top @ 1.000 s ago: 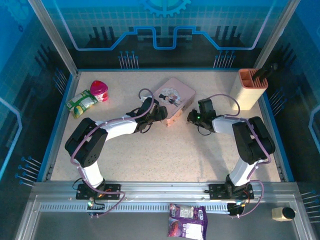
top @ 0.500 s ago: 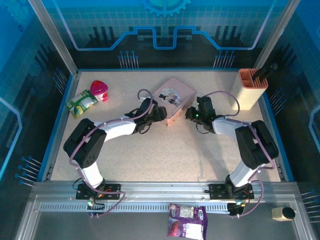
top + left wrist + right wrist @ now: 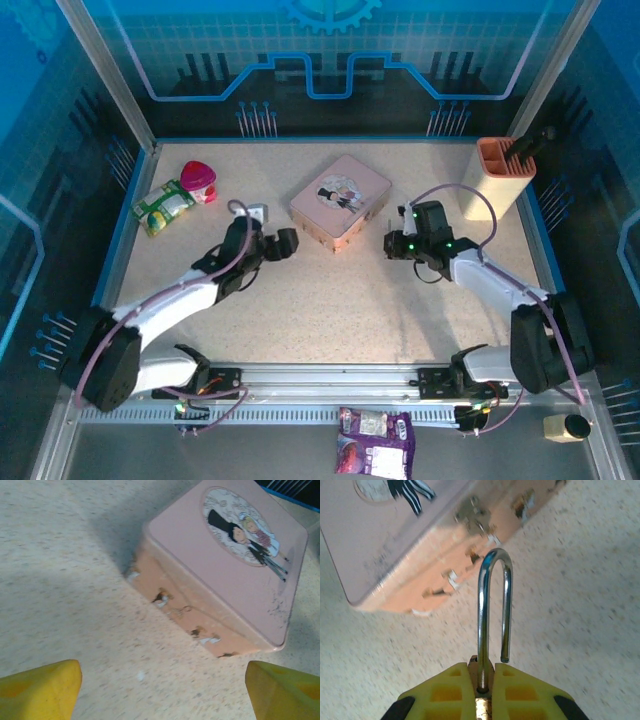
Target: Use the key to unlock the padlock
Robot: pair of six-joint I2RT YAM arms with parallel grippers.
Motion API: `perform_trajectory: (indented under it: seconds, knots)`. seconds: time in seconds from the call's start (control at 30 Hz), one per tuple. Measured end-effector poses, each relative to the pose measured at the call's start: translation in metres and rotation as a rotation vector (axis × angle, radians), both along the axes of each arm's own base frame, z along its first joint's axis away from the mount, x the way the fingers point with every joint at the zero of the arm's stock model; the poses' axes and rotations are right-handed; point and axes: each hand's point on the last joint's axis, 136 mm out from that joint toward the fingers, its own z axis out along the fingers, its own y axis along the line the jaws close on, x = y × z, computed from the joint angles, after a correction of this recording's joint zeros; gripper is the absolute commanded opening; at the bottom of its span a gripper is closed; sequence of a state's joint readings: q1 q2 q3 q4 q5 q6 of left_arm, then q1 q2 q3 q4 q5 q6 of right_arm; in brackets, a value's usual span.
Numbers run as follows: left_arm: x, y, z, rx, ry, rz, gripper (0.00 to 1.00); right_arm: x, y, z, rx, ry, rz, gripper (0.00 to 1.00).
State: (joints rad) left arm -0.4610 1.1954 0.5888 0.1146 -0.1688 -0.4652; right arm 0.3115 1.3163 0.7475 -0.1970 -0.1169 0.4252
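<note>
My right gripper will set the brass-gold padlock down on the bare table point(image 3: 408, 261) point(image 3: 595, 672) near the latch side of the pink tin.
The brass-gold padlock point(image 3: 483, 706) is clamped by its body between the yellow fingers of my right gripper point(image 3: 481, 672). Its silver shackle point(image 3: 492, 605) stands open, the free end lifted clear of the body and pointing back toward the gripper. From above, my right gripper point(image 3: 393, 243) sits just right of the pink tin point(image 3: 340, 200). My left gripper point(image 3: 287, 243) is open to the tin's left, its yellow fingertips point(image 3: 42, 687) wide apart over bare table with the pink tin point(image 3: 225, 570) ahead. The key is out of view.
A beige and orange holder point(image 3: 497, 176) stands at the back right. A green packet point(image 3: 163, 207) and a pink cup point(image 3: 198, 180) lie at the back left. A purple bag point(image 3: 373, 440) rests on the front rail.
My left arm has pulled back from the tin toward the left and the near side. My right gripper has drawn slightly away from the tin, still holding the padlock.
</note>
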Motion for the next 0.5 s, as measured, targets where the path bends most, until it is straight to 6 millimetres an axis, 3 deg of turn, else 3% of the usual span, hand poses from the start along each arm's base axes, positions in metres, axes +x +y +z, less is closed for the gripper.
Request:
perform_trajectory:
  seconds: [0.27,0.5]
  knots:
    - [-0.042,0.057,0.005,0.045,-0.131,0.073,0.93,-0.021,-0.039,-0.019,-0.051,0.094,-0.022,0.0]
    - [-0.059,0.077,0.015,0.018,-0.235,0.116,0.95,-0.019,-0.058,-0.043,-0.027,0.198,-0.08,0.0]
